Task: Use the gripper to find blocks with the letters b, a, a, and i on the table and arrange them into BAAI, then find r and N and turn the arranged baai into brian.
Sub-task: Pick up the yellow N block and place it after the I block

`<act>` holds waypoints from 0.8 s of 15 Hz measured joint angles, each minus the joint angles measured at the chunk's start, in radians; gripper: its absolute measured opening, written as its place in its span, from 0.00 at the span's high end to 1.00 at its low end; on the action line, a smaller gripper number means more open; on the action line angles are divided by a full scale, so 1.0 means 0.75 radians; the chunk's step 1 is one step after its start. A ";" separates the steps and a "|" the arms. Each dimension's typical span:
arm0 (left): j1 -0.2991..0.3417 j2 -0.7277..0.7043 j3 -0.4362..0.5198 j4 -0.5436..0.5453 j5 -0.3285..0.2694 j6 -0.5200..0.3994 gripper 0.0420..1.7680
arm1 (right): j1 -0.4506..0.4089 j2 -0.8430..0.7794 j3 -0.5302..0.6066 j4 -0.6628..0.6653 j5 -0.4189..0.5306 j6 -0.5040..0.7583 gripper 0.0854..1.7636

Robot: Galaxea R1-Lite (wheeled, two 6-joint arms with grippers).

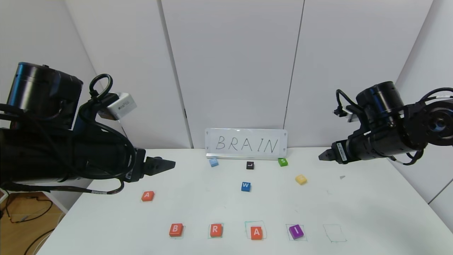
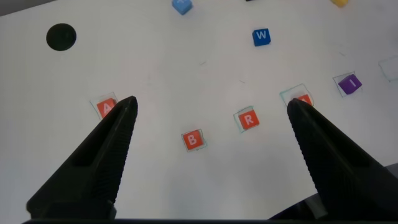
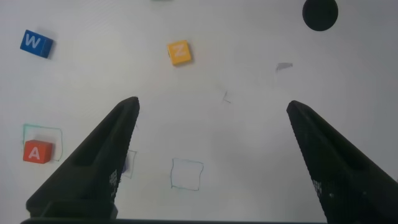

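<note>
My right gripper will next need to travel to the yellow N block near the green S block and close on the yellow N block's opposite sides [image 1: 301, 180] [image 3: 179, 53].
Along the front of the white table [image 1: 371, 212] lie orange-red B [image 1: 176, 229], orange-red r [image 1: 216, 230], orange-red A [image 1: 256, 232] and purple I [image 1: 296, 231], each on a drawn green square. A second orange-red A [image 1: 147, 196] lies apart at the left. The yellow N [image 1: 301, 179] sits back right of centre. My left gripper [image 1: 170, 164] hovers open above the table's left side; between its fingers its wrist view [image 2: 211, 104] shows B [image 2: 193, 140] and r [image 2: 249, 119]. My right gripper [image 1: 322, 156] hangs open at the right, with N [image 3: 179, 52] ahead of it [image 3: 212, 104].
A drawn square [image 1: 334, 233] right of I holds nothing. A blue W block [image 1: 246, 186], a black L block [image 1: 250, 165], a green S block [image 1: 282, 162] and a light blue block [image 1: 213, 162] lie mid-table before a BRAIN sign [image 1: 246, 143].
</note>
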 joint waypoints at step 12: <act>-0.003 0.001 0.017 -0.010 0.005 0.014 0.03 | 0.000 0.399 -0.499 0.303 0.108 -0.221 0.03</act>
